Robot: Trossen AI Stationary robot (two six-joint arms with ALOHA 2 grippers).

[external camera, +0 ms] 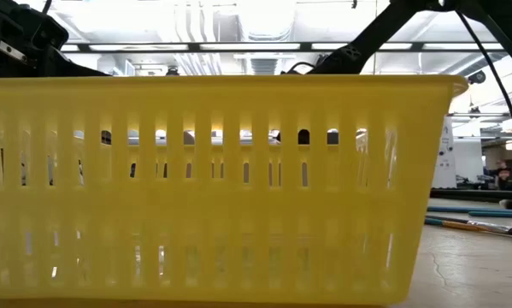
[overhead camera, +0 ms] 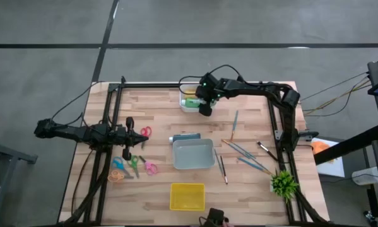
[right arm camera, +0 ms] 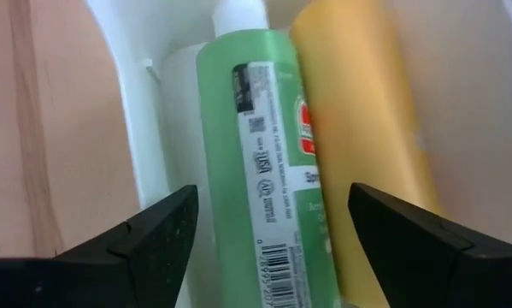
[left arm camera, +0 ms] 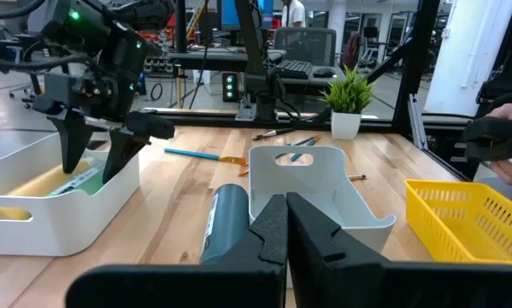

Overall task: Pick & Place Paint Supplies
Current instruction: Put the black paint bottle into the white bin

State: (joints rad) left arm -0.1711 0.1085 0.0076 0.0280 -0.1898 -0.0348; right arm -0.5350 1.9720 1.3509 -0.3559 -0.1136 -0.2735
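Observation:
My right gripper needs to next move over to the dark blue tube beside the far edge of the grey bin and then close on the tube's middle (overhead camera: 188, 136).
A green tube (right arm camera: 256, 171) and a yellow tube (right arm camera: 367, 154) lie side by side in the white bin (overhead camera: 187, 104) at the table's far middle. My right gripper (right arm camera: 273, 231) hangs open just above them, its fingers on either side of the green tube and touching nothing; it also shows in the left wrist view (left arm camera: 89, 162). A dark blue tube (overhead camera: 184, 137) lies on the table beside the grey bin (overhead camera: 193, 153). Several thin brushes (overhead camera: 242, 150) lie on the table's right part. My left gripper (left arm camera: 287, 227) is shut and empty at the table's left side.
A yellow slotted basket (overhead camera: 187, 195) stands at the near edge and fills the low view (external camera: 213, 188). Several scissors (overhead camera: 133, 165) lie near my left gripper. A green spiky plant (overhead camera: 283, 183) stands at the near right.

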